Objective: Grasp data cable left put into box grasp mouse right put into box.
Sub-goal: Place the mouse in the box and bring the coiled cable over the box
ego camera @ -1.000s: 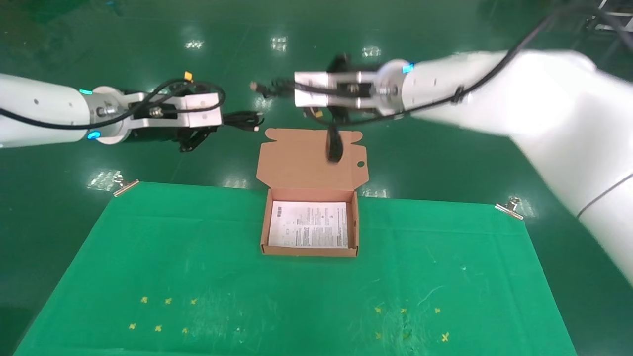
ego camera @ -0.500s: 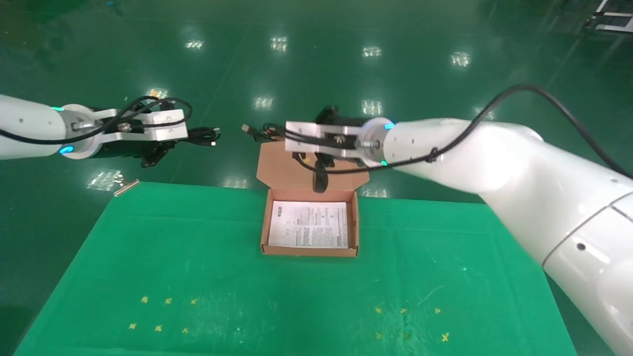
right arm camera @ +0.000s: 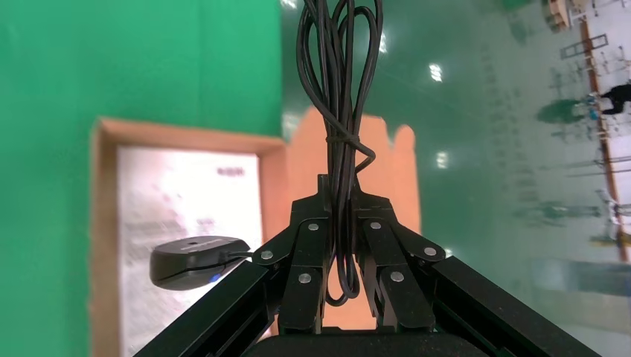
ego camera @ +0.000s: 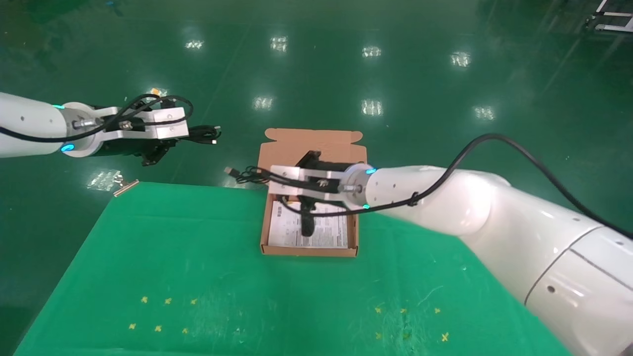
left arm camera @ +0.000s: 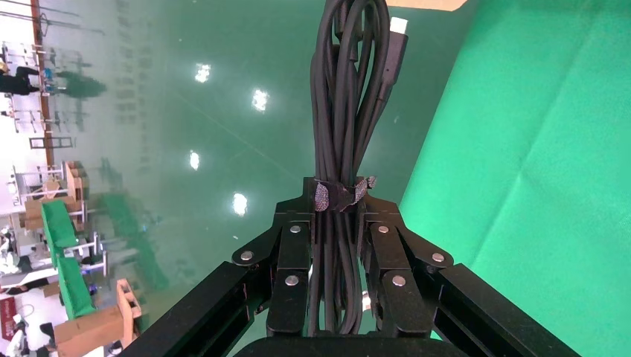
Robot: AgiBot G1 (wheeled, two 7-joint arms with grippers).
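Observation:
I will have my right gripper release the mouse on the white leaflet (ego camera: 298, 232) (right arm camera: 162, 238) that lies inside the cardboard box.
The open cardboard box (ego camera: 309, 251) sits at the far middle of the green cloth, its lid (ego camera: 287, 146) folded back and a white leaflet (ego camera: 329, 232) inside. My right gripper (ego camera: 271, 178) is over the box, shut on the mouse's bundled cord (ego camera: 245, 174). The black mouse (ego camera: 307, 222) hangs from it just above the leaflet. In the right wrist view the mouse (right arm camera: 197, 260) hangs beside the gripper (right arm camera: 338, 190) over the box (right arm camera: 100, 223). My left gripper (ego camera: 182, 136) is off the table's far left corner, shut on the data cable (ego camera: 203, 133), also in the left wrist view (left arm camera: 346, 111).
The green cloth (ego camera: 198, 277) covers the table, with small yellow cross marks (ego camera: 163, 314) near the front on both sides. A metal clip (ego camera: 126, 185) holds its far left corner. Beyond the table edge is shiny green floor (ego camera: 316, 74).
My right gripper has come down and toward me with the mouse, from above the lid to over the box's inside. The left gripper moved left and down with the cable, then held still.

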